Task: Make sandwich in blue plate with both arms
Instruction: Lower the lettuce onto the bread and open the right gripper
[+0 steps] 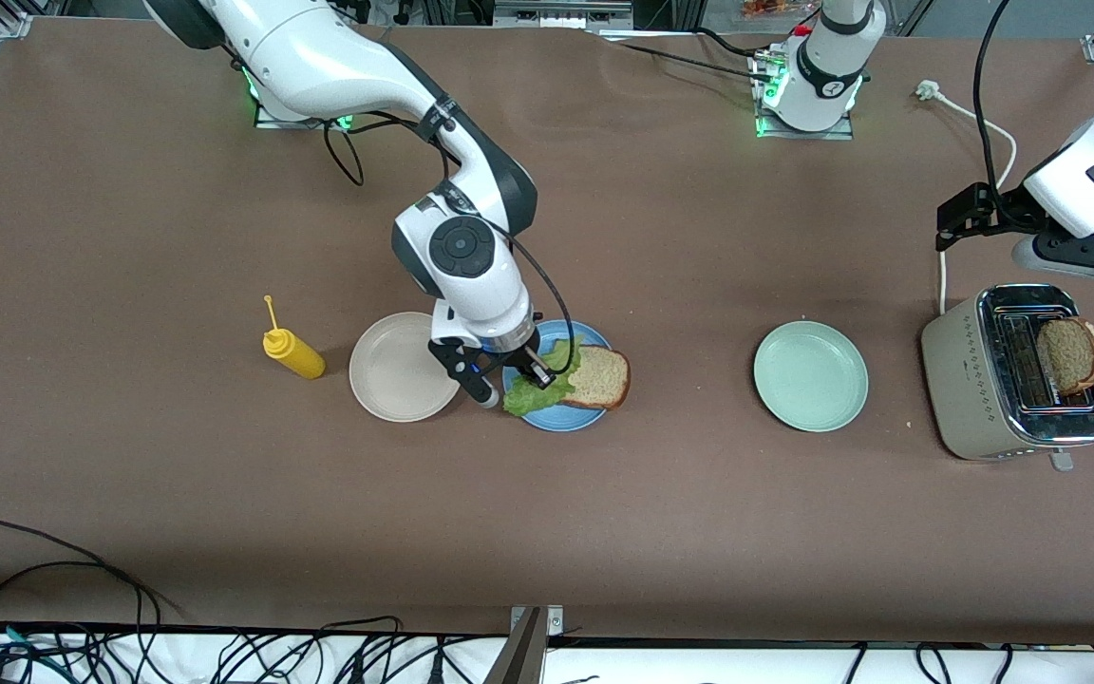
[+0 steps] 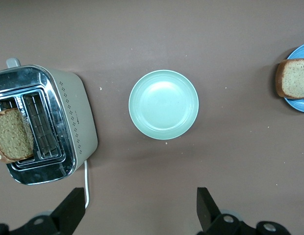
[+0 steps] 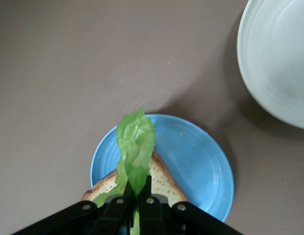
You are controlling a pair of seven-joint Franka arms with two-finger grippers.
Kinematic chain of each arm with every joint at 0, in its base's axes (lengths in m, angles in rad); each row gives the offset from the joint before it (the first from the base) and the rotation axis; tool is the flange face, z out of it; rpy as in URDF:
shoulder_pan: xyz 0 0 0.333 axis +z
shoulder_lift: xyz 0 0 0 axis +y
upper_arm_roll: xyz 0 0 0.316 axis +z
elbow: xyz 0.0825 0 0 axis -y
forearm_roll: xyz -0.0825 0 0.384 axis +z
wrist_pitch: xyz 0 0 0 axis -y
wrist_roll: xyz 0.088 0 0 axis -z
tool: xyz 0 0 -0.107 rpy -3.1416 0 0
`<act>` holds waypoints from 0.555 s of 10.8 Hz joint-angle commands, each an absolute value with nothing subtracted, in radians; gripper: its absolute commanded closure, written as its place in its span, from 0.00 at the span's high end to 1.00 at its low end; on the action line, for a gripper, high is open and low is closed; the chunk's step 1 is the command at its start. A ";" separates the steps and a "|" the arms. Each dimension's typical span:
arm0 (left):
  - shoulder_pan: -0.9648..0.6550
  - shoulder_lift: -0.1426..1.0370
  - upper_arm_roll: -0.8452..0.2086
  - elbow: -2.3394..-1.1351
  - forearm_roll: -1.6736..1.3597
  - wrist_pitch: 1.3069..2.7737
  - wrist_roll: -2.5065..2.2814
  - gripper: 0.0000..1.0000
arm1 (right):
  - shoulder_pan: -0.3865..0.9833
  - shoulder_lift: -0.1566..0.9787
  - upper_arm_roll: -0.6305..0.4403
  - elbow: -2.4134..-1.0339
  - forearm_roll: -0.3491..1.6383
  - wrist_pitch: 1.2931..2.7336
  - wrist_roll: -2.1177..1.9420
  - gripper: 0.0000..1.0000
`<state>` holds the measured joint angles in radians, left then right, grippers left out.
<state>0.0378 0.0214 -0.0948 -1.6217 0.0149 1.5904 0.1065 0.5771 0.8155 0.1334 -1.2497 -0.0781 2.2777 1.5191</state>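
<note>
I should use my right gripper to drop the lettuce across the middle of the blue plate [image 1: 561,386] [image 3: 154,165], so it overlaps the slice of bread.
The blue plate [image 1: 558,416] lies mid-table with one bread slice [image 1: 600,377] on it. My right gripper [image 1: 516,383] is over the plate, shut on the green lettuce leaf [image 1: 536,395], which hangs down over the bread and plate. In the right wrist view the gripper [image 3: 138,190] pinches the lettuce [image 3: 136,142] above the bread [image 3: 164,182] and the plate [image 3: 201,161]. A second bread slice [image 1: 1069,354] stands in the toaster [image 1: 960,380]. My left gripper [image 1: 1074,255] is open and empty, up over the table by the toaster; it also shows in its wrist view [image 2: 139,210].
A beige-white plate [image 1: 395,380] lies near the blue plate toward the right arm's end, with a yellow squeeze bottle [image 1: 292,351] past it. A mint-green plate [image 1: 810,375] lies between the blue plate and the toaster. The toaster's white cord [image 1: 979,119] trails toward the bases.
</note>
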 commanded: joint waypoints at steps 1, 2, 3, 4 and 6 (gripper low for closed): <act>0.043 0.031 -0.098 -1.595 0.006 1.571 0.106 1.00 | 0.617 0.900 0.095 -1.142 -0.100 2.307 1.595 0.00; 0.043 0.031 -0.098 -1.595 0.006 1.569 0.106 1.00 | 0.617 0.929 0.092 -1.117 -0.100 2.328 1.606 0.00; 0.043 0.031 -0.098 -1.595 0.006 1.569 0.106 1.00 | 0.620 0.945 0.092 -1.112 -0.101 2.345 1.609 0.00; 0.043 0.031 -0.097 -1.595 0.006 1.569 0.106 1.00 | 0.639 0.951 0.080 -1.114 -0.104 2.352 1.609 0.00; 0.043 0.031 -0.098 -1.595 0.006 1.569 0.106 1.00 | 0.663 0.960 0.057 -1.118 -0.107 2.364 1.611 0.00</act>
